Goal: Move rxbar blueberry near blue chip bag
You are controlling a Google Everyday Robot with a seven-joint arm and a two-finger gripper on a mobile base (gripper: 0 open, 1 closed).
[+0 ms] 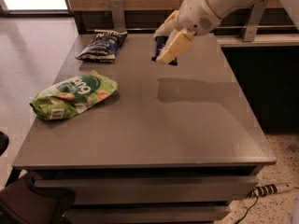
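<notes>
My gripper will drop off the rxbar blueberry, now held upright in the air, by the grey table's far edge [138,40], next to the blue chip bag.
My gripper [166,43] hangs above the far middle of the grey table [187,125], its cream fingers [174,46] shut on the rxbar blueberry [161,45], a small dark-blue bar held upright in the air and mostly hidden between them. The blue chip bag [103,45], crinkled navy with pale print, lies on the table's far left corner, to the left of the gripper and apart from the bar.
A larger light-green snack bag [74,95] lies at the table's left side. A wooden wall with metal posts [117,14] runs behind the table. A dark counter [261,73] stands to the right; a power strip [273,189] lies on the floor.
</notes>
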